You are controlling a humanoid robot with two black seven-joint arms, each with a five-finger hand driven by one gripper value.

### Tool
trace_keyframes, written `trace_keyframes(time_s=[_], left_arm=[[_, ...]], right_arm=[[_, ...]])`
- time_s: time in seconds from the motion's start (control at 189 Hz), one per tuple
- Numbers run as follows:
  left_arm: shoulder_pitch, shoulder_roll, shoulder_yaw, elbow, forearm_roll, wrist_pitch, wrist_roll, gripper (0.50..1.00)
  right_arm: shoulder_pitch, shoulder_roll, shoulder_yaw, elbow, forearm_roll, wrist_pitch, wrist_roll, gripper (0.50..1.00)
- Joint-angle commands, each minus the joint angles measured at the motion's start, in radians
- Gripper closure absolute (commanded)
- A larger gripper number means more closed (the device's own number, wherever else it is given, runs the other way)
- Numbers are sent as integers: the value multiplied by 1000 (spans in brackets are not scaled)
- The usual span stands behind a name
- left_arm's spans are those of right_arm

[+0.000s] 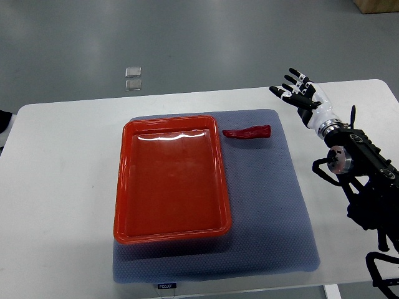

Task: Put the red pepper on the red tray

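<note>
I should close my right gripper on the red pepper's thick end (261,131), which is the end farther from the red tray.
A small red pepper (248,132) lies on the grey mat (268,205), just off the top right corner of the red tray (169,180). The tray holds nothing. My right hand (297,90) hovers above the white table to the upper right of the pepper, fingers spread and holding nothing. A clear gap separates the hand from the pepper. The left arm does not show.
The white table (62,187) carries the mat and tray. Two small clear squares (133,78) lie on the grey floor beyond the table's far edge. A brown box corner (379,5) shows at the top right.
</note>
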Motion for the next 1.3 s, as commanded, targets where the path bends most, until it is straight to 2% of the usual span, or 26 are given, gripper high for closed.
trace_keyframes(time_s=[0.0,1.294], left_arm=[[0,0,-3,0,0,0,0,500],[2,0,-4,2,-3,1,-2,500]], right_arm=[[0,0,-1,0,0,2,0,587],[12,-14,2,-3,6,2,11,587]])
